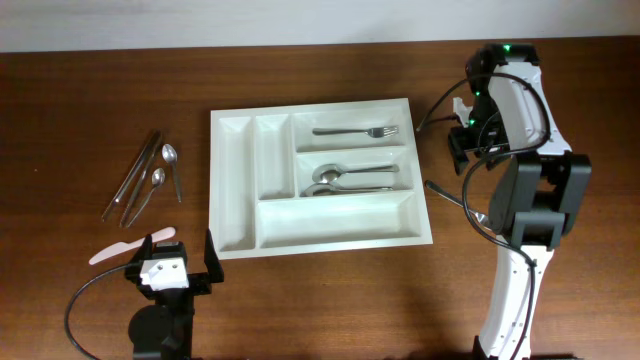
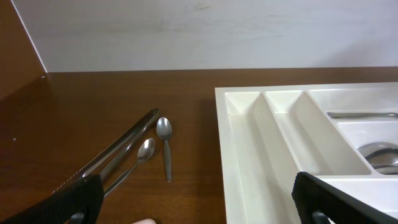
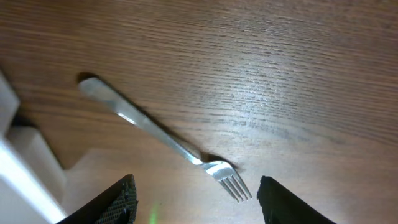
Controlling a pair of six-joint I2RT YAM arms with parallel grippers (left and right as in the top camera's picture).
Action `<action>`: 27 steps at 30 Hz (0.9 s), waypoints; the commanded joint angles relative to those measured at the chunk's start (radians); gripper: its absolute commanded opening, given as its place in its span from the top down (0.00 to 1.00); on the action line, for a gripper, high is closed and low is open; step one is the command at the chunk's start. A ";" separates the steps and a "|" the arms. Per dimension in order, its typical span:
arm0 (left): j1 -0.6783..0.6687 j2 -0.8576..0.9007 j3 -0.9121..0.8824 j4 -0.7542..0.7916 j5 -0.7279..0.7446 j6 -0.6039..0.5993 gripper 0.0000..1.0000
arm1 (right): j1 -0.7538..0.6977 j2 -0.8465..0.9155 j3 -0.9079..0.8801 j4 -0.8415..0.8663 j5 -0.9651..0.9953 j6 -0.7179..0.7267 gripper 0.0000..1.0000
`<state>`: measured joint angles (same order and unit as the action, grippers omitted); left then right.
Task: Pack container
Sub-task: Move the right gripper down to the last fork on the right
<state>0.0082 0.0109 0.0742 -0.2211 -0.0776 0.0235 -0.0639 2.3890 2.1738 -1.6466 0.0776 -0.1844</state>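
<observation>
My right gripper is going to close on the loose fork's neck (image 1: 467,207) (image 3: 189,155), where its handle gets narrow just before the fork's prongs.
The white cutlery tray (image 1: 235,190) lies mid-table, with a fork (image 1: 357,131) in its top long compartment and spoons (image 1: 345,180) in the middle one. It also shows in the left wrist view (image 2: 249,155). My left gripper (image 1: 172,264) is open and empty near the tray's front left corner; the left wrist view (image 2: 199,208) shows it wide open. My right gripper (image 1: 462,150) is open to the right of the tray. In the right wrist view (image 3: 196,199) it hovers over a loose fork (image 3: 168,140) lying on the table, without touching it.
Left of the tray lie knives (image 1: 132,180) and two spoons (image 1: 165,170), also in the left wrist view (image 2: 163,134). A pale pink plastic knife (image 1: 125,248) lies by the left gripper. A white edge (image 3: 18,168) shows at the left of the right wrist view.
</observation>
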 commanded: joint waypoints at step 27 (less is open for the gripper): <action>0.006 -0.006 -0.008 0.004 0.014 0.016 0.01 | -0.016 -0.503 -0.852 0.488 -0.089 -0.097 0.29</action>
<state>0.0082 0.0109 0.0742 -0.2211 -0.0776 0.0235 -0.0734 1.8828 1.3903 -1.2129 -0.0017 -0.2379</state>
